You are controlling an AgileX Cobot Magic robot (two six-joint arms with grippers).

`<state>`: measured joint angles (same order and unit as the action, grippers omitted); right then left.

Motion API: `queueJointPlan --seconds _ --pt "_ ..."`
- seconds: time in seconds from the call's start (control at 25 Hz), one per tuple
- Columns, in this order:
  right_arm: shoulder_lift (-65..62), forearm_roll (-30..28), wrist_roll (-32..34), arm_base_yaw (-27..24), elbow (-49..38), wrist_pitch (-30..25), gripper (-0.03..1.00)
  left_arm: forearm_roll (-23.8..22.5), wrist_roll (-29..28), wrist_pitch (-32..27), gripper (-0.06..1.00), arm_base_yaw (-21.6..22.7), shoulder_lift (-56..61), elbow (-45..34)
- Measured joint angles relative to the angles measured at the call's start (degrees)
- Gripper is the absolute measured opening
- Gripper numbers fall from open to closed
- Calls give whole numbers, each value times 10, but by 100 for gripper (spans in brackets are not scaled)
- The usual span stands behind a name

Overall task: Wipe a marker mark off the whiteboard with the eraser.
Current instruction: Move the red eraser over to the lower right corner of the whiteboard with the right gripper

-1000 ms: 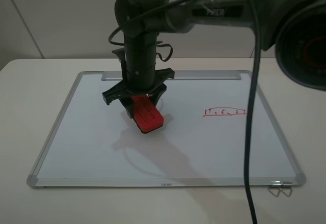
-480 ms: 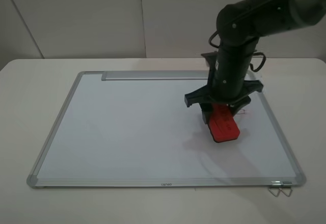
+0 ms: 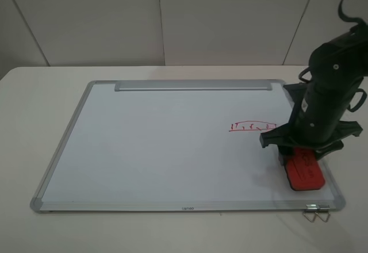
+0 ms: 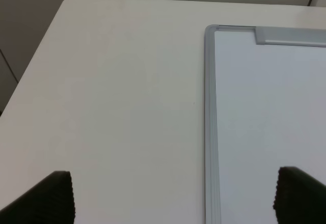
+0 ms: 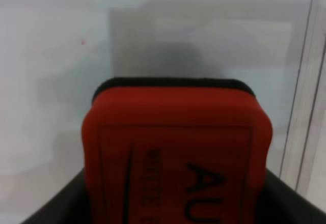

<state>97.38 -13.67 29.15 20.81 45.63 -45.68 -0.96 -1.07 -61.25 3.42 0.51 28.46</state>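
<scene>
Next, my right gripper sets the red eraser down on the whiteboard (image 3: 295,174) between the red sketch and the metal wire clip.
The whiteboard (image 3: 172,144) lies flat on the table, its silver tray strip (image 3: 192,85) along the far edge. My right gripper (image 3: 300,156) is shut on the red eraser (image 3: 305,172), which is held tilted just above the board's near right corner. Up close, the eraser (image 5: 175,147) shows dark lettering and a black felt edge over the white surface (image 5: 61,56). No box-shaped marker mark shows anywhere; only the wide, flat red sketch with ticks (image 3: 253,127) is visible, just left of the gripper. My left gripper (image 4: 178,198) is open above the table beside the board's edge (image 4: 210,122).
A small metal wire clip (image 3: 317,212) sits at the board's near right corner. The frame's right rail (image 5: 305,96) runs close to the eraser. The white table (image 4: 117,96) ends at a wall behind.
My right arm has carried the eraser from the left middle of the board across to its near right corner. The wide red sketch, covered half a second ago, shows again.
</scene>
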Motion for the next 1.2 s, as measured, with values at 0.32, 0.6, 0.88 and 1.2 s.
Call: queueJointPlan --seconds 0.32,0.6,0.88,1.2 --pt "9 -2 0 0 -1 16 50 0 0 0 78 0 0 0" --pt "46 1 0 0 -1 32 50 0 0 0 78 0 0 0" --pt "47 11 1 0 -1 34 50 0 0 0 78 0 0 0" --pt "35 11 1 0 -1 39 68 0 0 0 78 0 0 0"
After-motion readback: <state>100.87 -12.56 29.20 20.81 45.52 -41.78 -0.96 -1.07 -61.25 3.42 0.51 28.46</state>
